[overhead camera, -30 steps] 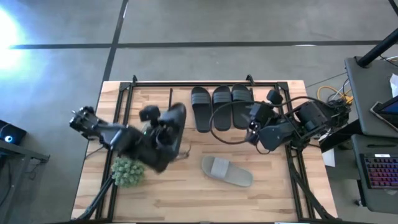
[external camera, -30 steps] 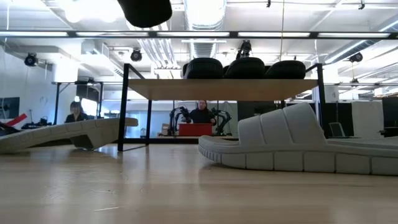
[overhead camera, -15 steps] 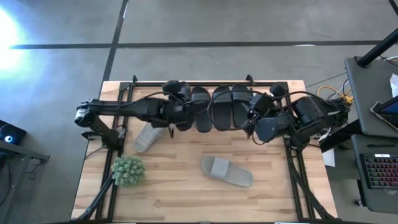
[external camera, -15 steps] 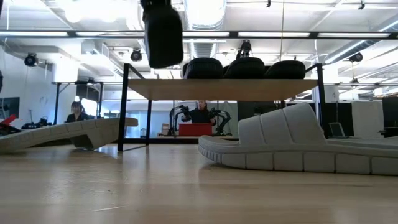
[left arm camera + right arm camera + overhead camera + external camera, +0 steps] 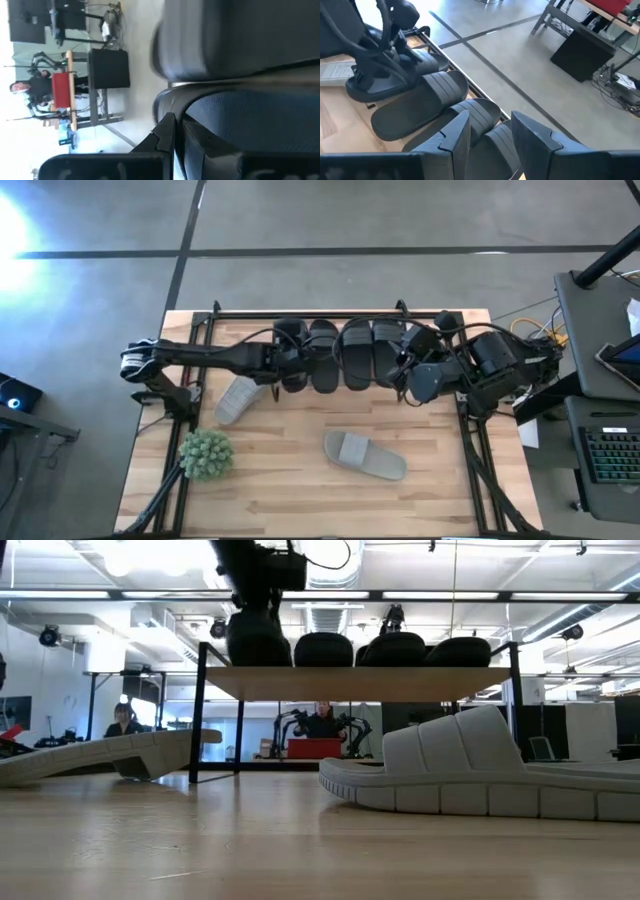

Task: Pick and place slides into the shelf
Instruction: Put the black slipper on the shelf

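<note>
The black slide is level on the shelf and my left gripper's finger is inside the strap, so I need to stop gripping the strap and leave the slide flat on the shelf [image 5: 262,671] as I open.
The shelf [image 5: 360,683] stands at the table's far side. Three black slides [image 5: 355,352] sit side by side on its wood top. My left gripper [image 5: 287,362] is shut on a fourth black slide [image 5: 258,640] at the left end of that row. My right gripper [image 5: 407,376] hangs open above the shelf's right end, holding nothing, its fingers [image 5: 455,132] over the rightmost slides. One grey slide [image 5: 365,455] lies flat on the table in front. Another grey slide [image 5: 238,398] lies tilted by the shelf's left leg. My left gripper comes at the black slide from above and from the table's left [image 5: 255,585]. The gripper itself covers the place of hold, so the part cannot be told. In the left wrist view a fingertip [image 5: 165,132] lies against the slide's dark edge [image 5: 225,115]. The slide sits level, its underside at the shelf's board.
A small green spiky plant [image 5: 205,453] stands near the table's left front. Black frame rods [image 5: 190,395] run along both table sides. Bare wood lies around the flat grey slide. People sit in the room behind [image 5: 322,720].
My left gripper has carried the black slide from above the plant toward the table's far edge and right, then down onto the shelf's top beside the other three. The slide has gone from hanging tilted to lying level. The tilted grey slide is now uncovered.
</note>
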You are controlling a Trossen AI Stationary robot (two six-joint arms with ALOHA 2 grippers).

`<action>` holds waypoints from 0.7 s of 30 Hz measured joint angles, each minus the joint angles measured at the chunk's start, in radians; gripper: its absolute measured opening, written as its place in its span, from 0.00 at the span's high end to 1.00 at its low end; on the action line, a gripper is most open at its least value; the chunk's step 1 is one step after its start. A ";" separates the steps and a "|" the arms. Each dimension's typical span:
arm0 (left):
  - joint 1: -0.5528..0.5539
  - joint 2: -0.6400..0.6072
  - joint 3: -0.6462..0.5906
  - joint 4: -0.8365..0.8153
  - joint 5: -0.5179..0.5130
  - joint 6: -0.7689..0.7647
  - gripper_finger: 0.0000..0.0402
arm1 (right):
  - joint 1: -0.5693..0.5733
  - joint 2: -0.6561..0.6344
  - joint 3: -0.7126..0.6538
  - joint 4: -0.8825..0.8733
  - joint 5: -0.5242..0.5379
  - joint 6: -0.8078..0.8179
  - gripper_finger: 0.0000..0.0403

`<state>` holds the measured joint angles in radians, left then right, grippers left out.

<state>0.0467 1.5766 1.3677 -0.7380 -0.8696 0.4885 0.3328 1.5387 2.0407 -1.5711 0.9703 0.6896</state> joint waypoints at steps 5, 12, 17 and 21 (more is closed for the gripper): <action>0.001 -0.003 -0.057 0.012 -0.006 0.017 1.00 | 0.000 0.000 0.000 0.000 0.000 0.006 0.67; 0.006 -0.008 -0.077 0.073 -0.019 0.016 0.96 | 0.000 0.000 0.000 0.000 0.000 0.006 0.67; 0.007 -0.010 -0.071 0.080 -0.015 0.016 0.83 | 0.000 0.000 0.000 0.000 -0.002 0.007 0.67; 0.007 -0.012 -0.071 0.060 -0.014 0.016 0.73 | 0.000 0.000 0.000 0.000 -0.007 0.007 0.67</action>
<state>0.0536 1.5646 1.2972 -0.6785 -0.8841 0.5049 0.3328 1.5387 2.0407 -1.5711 0.9636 0.6964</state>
